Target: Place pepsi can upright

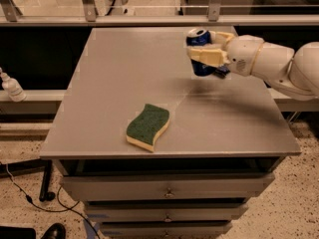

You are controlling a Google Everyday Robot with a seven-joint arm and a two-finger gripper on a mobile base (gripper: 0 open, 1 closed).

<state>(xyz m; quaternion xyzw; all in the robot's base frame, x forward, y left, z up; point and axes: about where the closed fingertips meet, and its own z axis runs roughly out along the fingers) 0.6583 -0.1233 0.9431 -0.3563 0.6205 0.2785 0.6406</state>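
The pepsi can will go down upright from my gripper on the bare grey table (229,99) between the sponge and the white arm.
The pepsi can (200,52) is dark blue with a silver top. It is roughly upright, leaning slightly, held just above the grey table (119,78) at its back right. My gripper (205,50) comes in from the right on a white arm (269,63). Its cream fingers (209,58) are closed around the can's sides. The can's middle is partly hidden by the fingers.
A green and yellow sponge (148,126) lies near the table's front edge, left of the gripper. Drawers (169,188) sit under the table. A white bottle (11,86) stands on a ledge at the far left. A railing runs behind the table.
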